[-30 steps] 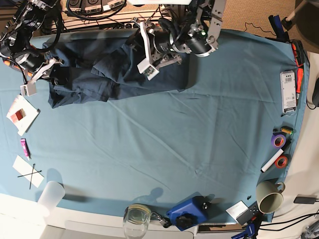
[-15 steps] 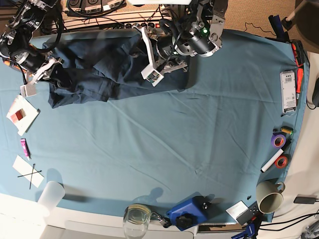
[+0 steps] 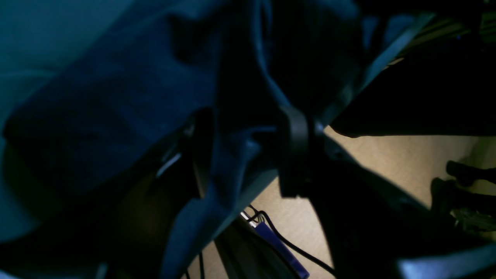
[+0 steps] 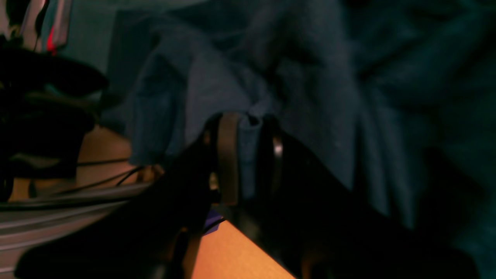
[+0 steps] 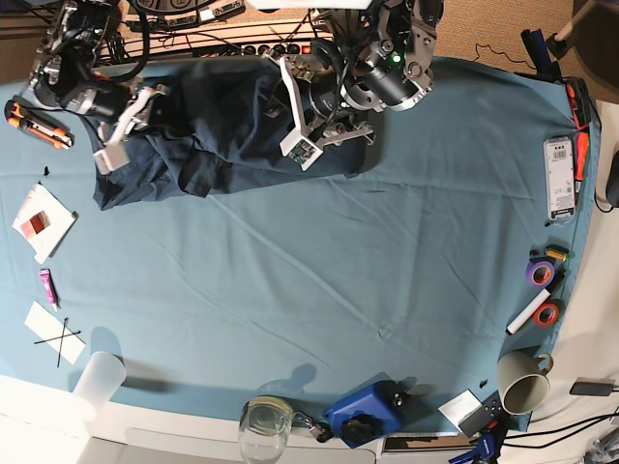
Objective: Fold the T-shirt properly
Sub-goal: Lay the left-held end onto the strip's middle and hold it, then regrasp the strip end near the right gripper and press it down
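Note:
I have only a narrow fold in my right gripper while the T-shirt bunches up beside it, so next I open my right gripper and take cloth closer to my left gripper (image 5: 228, 85).
The dark slate-blue T-shirt (image 5: 222, 116) lies bunched along the far edge of the teal tablecloth (image 5: 319, 290). In the base view my right arm (image 5: 87, 92) is over the shirt's left end and my left arm (image 5: 382, 77) is over its right half. My right gripper (image 4: 250, 155) is shut on a narrow fold of the T-shirt (image 4: 310, 97) at the table's edge. The jaws of my left gripper (image 3: 248, 155) stand part open, one on either side of a hanging fold of the T-shirt (image 3: 116, 108). That fold runs over the table's edge with floor below it.
An orange cutter (image 5: 34, 124), a white card (image 5: 39, 220), a pink marker (image 5: 47, 287) and a crossed paper (image 5: 56, 333) lie at the left. A plastic cup (image 5: 97, 379), glass (image 5: 264, 425), blue device (image 5: 363, 414) and mug (image 5: 522, 384) line the near edge. Tape rolls (image 5: 540, 273) sit at the right.
My right arm has moved toward the far edge and to the right, leaving the shirt's left end in place and uncovering the orange cutter. My left arm has turned slightly in place.

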Controlling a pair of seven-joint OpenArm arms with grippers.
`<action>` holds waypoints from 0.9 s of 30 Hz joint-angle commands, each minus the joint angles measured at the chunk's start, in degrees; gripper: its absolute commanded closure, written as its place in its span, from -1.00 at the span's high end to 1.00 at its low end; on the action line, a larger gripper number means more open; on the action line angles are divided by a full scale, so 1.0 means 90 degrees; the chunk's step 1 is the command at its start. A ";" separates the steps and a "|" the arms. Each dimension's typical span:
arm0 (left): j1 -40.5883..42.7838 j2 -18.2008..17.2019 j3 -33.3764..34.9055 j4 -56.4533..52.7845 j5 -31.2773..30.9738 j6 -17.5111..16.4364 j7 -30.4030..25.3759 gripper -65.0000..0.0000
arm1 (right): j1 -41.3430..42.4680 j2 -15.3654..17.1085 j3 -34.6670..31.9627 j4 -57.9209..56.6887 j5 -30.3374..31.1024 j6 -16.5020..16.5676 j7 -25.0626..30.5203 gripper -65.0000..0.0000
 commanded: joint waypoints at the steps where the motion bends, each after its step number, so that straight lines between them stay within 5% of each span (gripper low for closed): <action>1: -0.0027 0.0073 0.0032 0.0143 -0.0117 -0.0005 -0.0114 -0.22 | 0.0015 0.0100 -0.0066 0.0102 0.0136 0.0009 0.0108 -0.64; 14: -0.0027 0.0073 0.0032 0.0146 -0.0112 -0.0007 -0.0121 -0.22 | 0.0019 -0.0410 -0.0529 0.0100 -0.0175 0.0009 0.0108 -0.66; 17: -0.0027 0.0073 0.0032 0.0146 -0.0112 -0.0007 -0.0124 -0.22 | 0.0019 -0.0410 -0.0529 0.0102 -0.0175 0.0009 0.0108 -1.00; 27: -0.0022 0.0073 0.0032 0.0146 -0.0112 -0.0007 -0.0117 -0.22 | 0.0211 -0.0415 -0.0189 0.0107 -0.0486 0.0009 0.0238 -1.00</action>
